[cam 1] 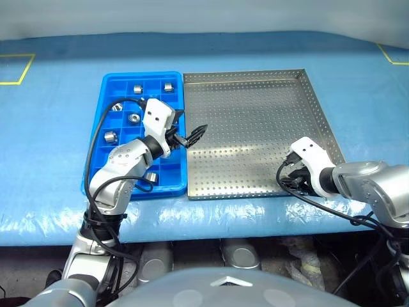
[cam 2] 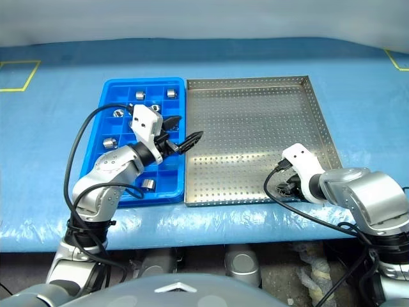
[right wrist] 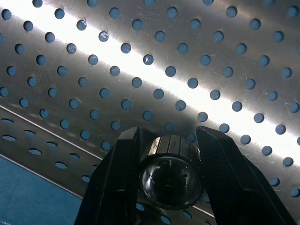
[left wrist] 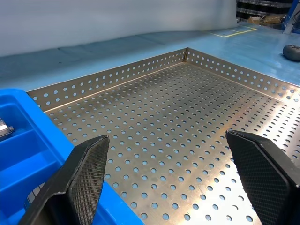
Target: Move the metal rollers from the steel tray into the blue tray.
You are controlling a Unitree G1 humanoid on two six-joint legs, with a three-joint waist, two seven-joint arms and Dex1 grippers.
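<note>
The metal roller slants in my right fingers; next I open them and regrip it with its round end (right wrist: 171, 184) straight up before lifting.
The steel tray (cam 1: 255, 128) lies on the blue table, with the blue tray (cam 1: 101, 121) against its left rim. Several metal rollers (cam 1: 169, 87) sit in the blue tray's compartments. My right gripper (right wrist: 168, 131) points down at the steel tray's near right corner and is shut on one metal roller (right wrist: 171, 161), held just above the perforated floor. In the left eye view that gripper (cam 1: 295, 181) is mostly hidden under its white wrist. My left gripper (cam 1: 192, 125) hovers level over the seam between the two trays, open with nothing between its fingers (left wrist: 89, 173).
The blue-covered table (cam 1: 51, 160) extends around both trays, with yellow tape marks (cam 1: 19, 70) at the far left and far right. Black cables (cam 1: 96, 147) loop from both wrists over the table's near edge.
</note>
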